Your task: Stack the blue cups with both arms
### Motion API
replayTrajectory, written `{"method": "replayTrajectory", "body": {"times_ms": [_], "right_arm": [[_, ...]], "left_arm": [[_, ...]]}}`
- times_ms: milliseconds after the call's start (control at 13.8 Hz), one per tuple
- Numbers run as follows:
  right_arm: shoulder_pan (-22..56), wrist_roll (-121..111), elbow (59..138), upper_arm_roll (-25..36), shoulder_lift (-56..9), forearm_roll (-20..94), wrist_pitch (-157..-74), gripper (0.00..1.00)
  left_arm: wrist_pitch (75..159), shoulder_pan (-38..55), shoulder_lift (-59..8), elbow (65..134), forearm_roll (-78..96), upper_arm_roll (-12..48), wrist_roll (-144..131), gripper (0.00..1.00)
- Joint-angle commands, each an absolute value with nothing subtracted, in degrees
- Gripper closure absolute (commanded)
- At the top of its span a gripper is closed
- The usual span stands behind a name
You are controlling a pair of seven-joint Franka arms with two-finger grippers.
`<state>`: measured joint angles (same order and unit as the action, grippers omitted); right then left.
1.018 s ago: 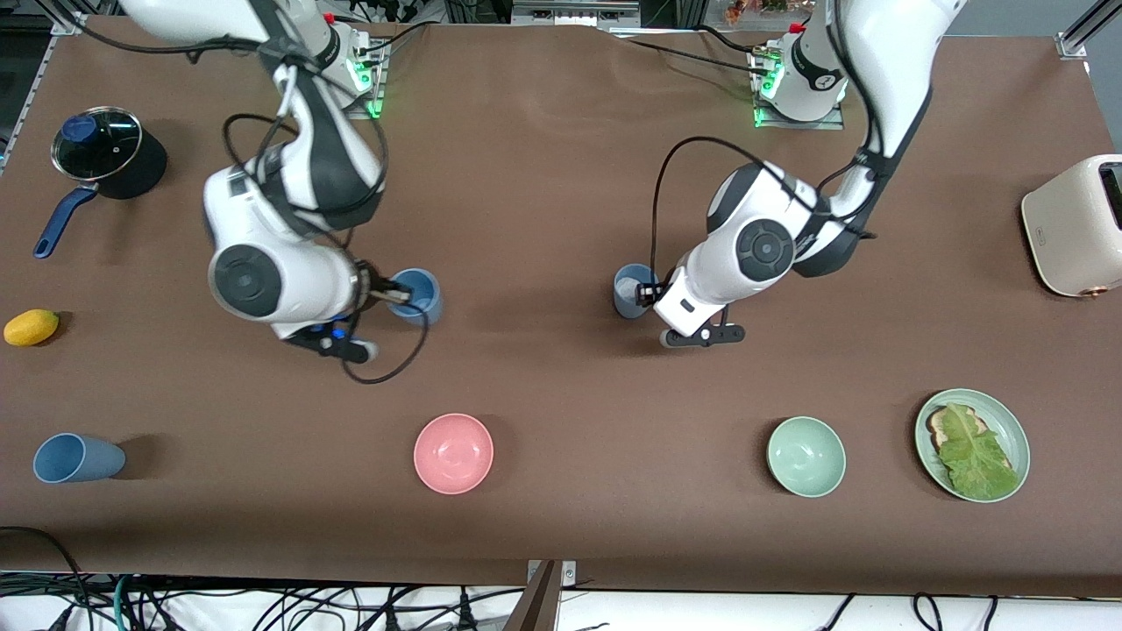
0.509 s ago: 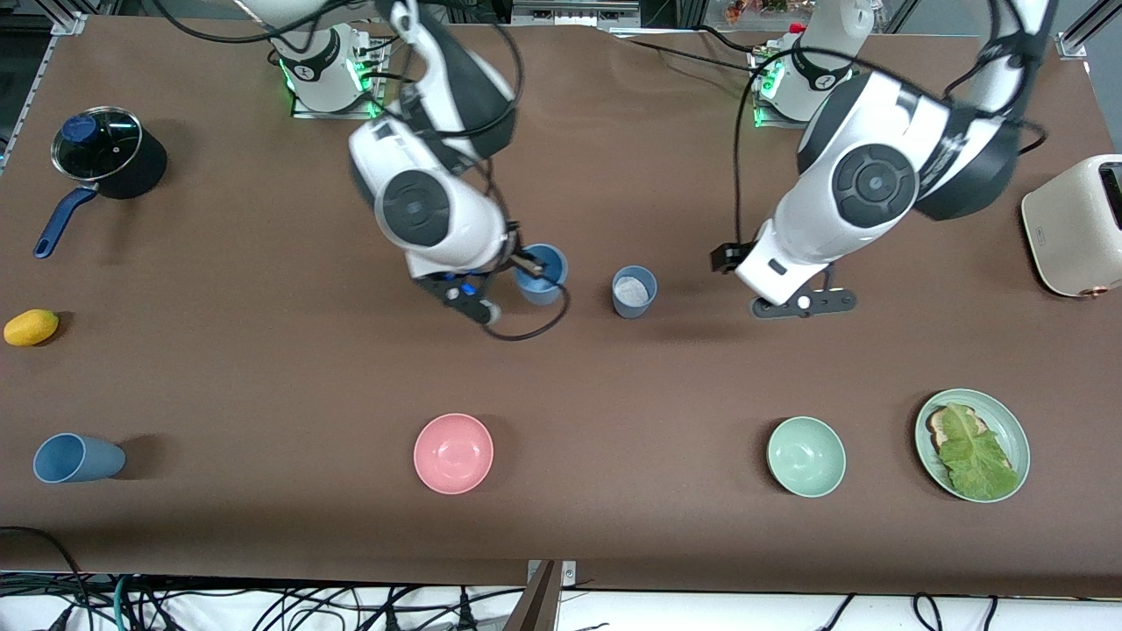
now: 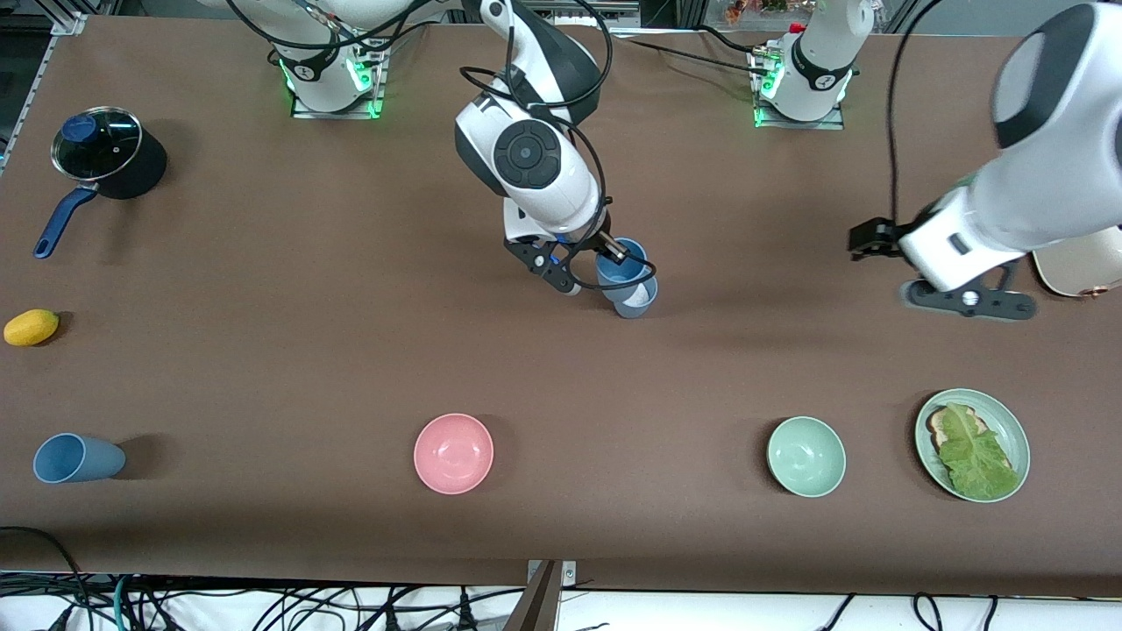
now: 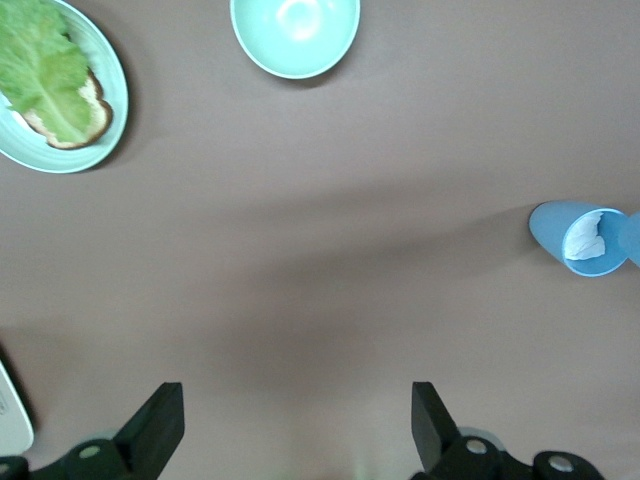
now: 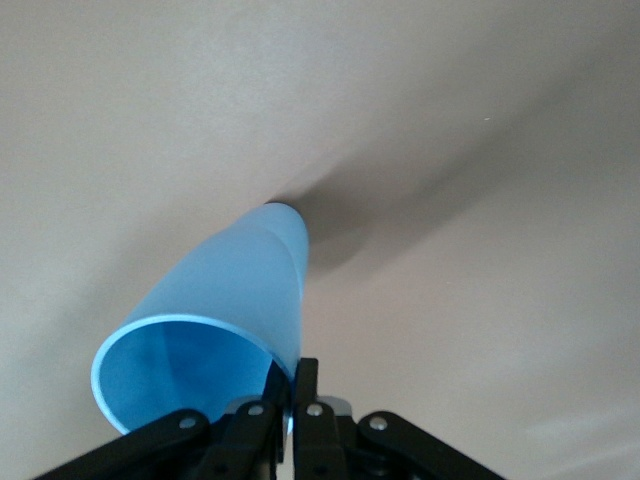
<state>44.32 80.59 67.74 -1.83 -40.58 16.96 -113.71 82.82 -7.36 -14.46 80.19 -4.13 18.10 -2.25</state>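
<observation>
Next, my right gripper lets go of the sky blue cup inside the upright slate-blue cup (image 3: 636, 283), so the two are stacked in the middle of the table.
My right gripper (image 3: 615, 251) is shut on the rim of the sky blue cup (image 3: 621, 265) and holds it tilted just over the slate-blue cup (image 3: 637, 301), which stands upright mid-table with a whitish inside. In the right wrist view the fingers (image 5: 306, 384) pinch the sky blue cup's (image 5: 225, 300) wall, and the slate-blue cup is hidden. My left gripper (image 3: 866, 238) is open and empty, up in the air near the toaster. The left wrist view shows its gripper (image 4: 295, 425) spread wide over bare table, with the slate-blue cup (image 4: 583, 236) farther off.
A third blue cup (image 3: 75, 458) lies on its side at the right arm's end. A pink bowl (image 3: 453, 453), a pale green bowl (image 3: 805, 456) and a plate with lettuce on toast (image 3: 1008, 419) sit nearer the front camera. There is also a toaster (image 3: 1082, 263), a lidded pot (image 3: 98, 147) and a lemon (image 3: 31, 327).
My right gripper carried the sky blue cup across the table to just over the slate-blue cup. My left gripper let go of the slate-blue cup, rose and drew back toward the toaster.
</observation>
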Motion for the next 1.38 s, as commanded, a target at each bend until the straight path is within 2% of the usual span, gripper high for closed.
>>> {"method": "replayTrajectory", "body": {"times_ms": [0,145,218,436,655,727,800,873,1091,1309], "right_arm": [[45.61,83.22,64.16,-1.32,-43.15,18.19,-114.52,1.0],[45.79,83.41,64.16,-1.32,-43.59,18.19,-115.57,1.0],[46.05,83.5,64.16,-1.32,-44.2,18.19,-116.01,1.0],[46.41,83.41,64.16,-1.23,-44.82,18.19,-116.1,1.0],[46.41,83.32,64.16,-1.23,-45.44,18.11,-116.1,1.0],[46.41,83.32,64.16,-1.23,-45.44,18.11,-116.1,0.78],[46.41,83.23,64.16,-1.23,-45.44,17.93,-116.1,0.2],[46.41,82.54,64.07,-1.06,-45.35,17.15,-116.02,0.0],[45.79,80.95,64.07,-0.71,-44.3,16.17,-113.92,0.0],[39.93,69.14,64.16,-0.79,-42.46,16.35,-104.1,0.0]], "left_arm": [[87.59,-1.52,-8.82,86.62,0.24,9.54,0.17,0.0],[95.07,1.39,-3.02,94.89,0.53,4.42,0.18,0.0],[96.23,2.97,-1.16,97.44,0.53,2.74,0.09,0.0],[96.15,5.27,2.8,100.8,0.44,1.76,-0.96,0.0],[95.1,4.31,1.24,98.63,1.66,1.67,-0.97,0.0],[95.1,4.13,1.06,98.53,1.67,1.67,-0.88,0.0],[95.1,4.13,1.05,98.53,1.58,1.67,-0.97,0.0],[95.1,4.04,1.05,98.53,1.5,1.67,-0.97,0.0],[95.19,3.43,0.97,98.44,1.58,1.84,-1.23,0.0],[95.1,3.25,1.05,98.44,1.41,1.76,-1.76,0.0]]}}
